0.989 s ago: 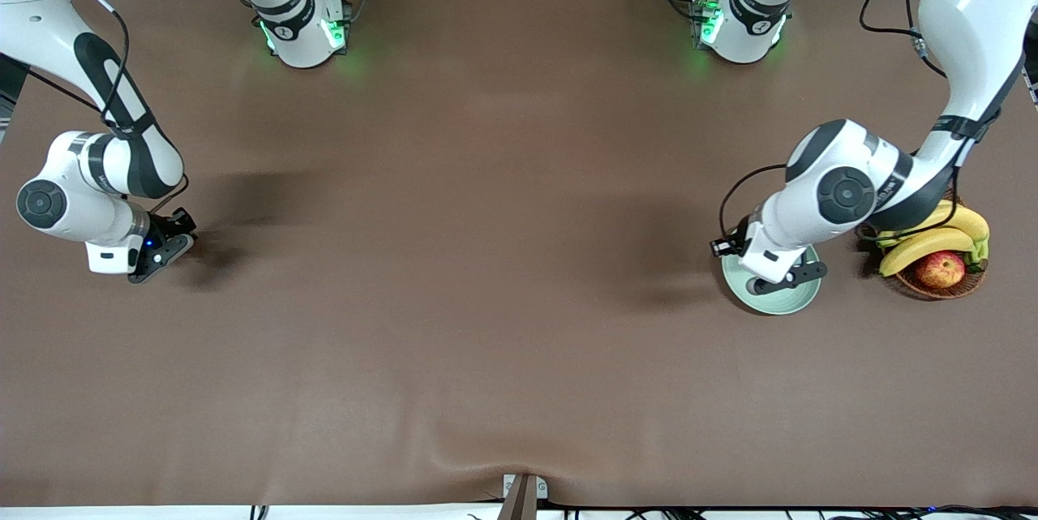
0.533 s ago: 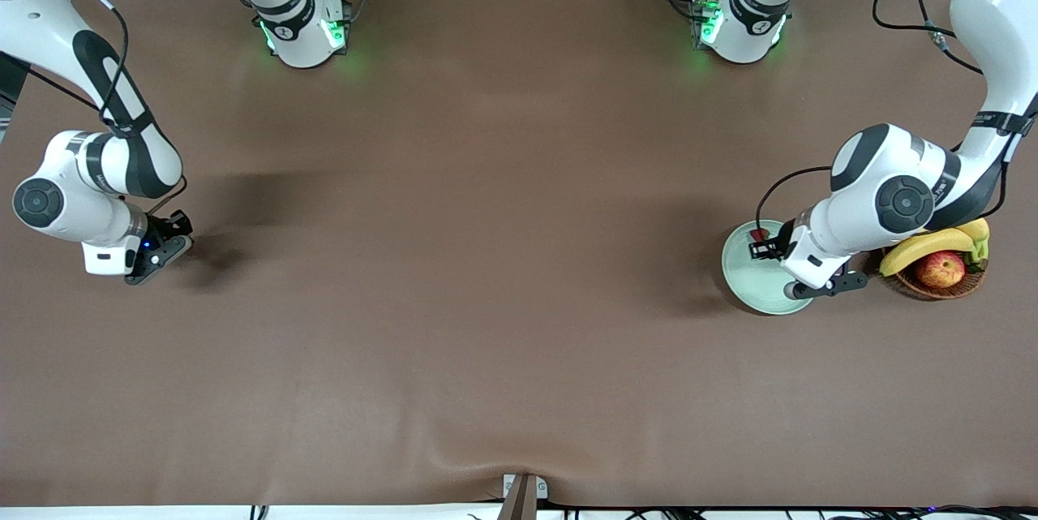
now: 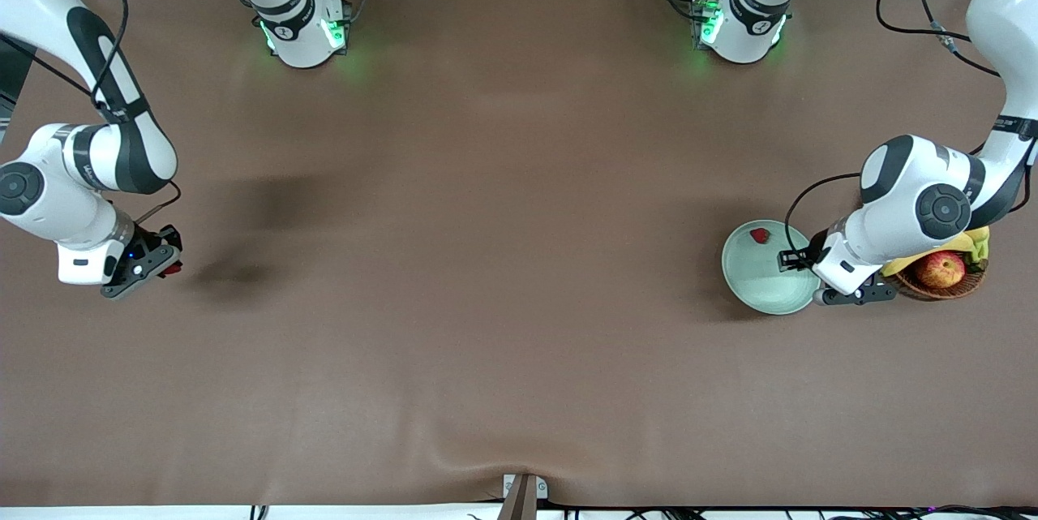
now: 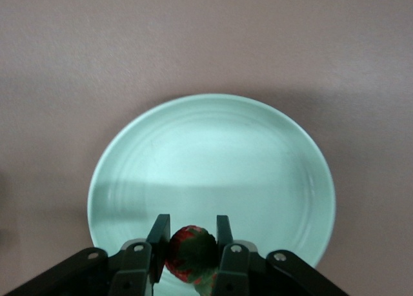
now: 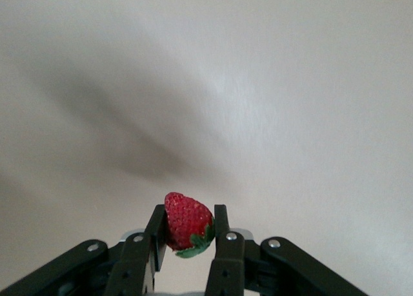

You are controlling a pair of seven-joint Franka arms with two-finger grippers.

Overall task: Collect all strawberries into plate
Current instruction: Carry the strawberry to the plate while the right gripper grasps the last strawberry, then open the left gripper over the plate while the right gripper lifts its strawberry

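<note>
Next, I let go of the strawberry in my right gripper on the bare cloth (image 3: pixel 541 282) near the middle of the table, level with the plate.
A pale mint-green plate (image 3: pixel 766 283) sits at the left arm's end of the table, beside the fruit basket. One small red strawberry (image 3: pixel 760 235) lies in it, close to the rim farther from the front camera. My left gripper (image 4: pixel 191 222) hangs over the plate (image 4: pixel 213 154), above its basket-side rim, shut on a second strawberry (image 4: pixel 189 249). My right gripper (image 5: pixel 190 212) is over bare tablecloth at the right arm's end, shut on a third strawberry (image 5: pixel 187 220), which shows red at its fingertips (image 3: pixel 173 268).
A brown wicker basket (image 3: pixel 941 285) with an apple (image 3: pixel 941 268) and bananas (image 3: pixel 973 242) stands right beside the plate, partly under the left arm. The brown cloth has a ridge near the front edge (image 3: pixel 519 463).
The left arm has swung from over the plate's middle toward the basket, uncovering the strawberry lying on the plate. The right arm has shifted slightly toward its table end, still holding its berry.
</note>
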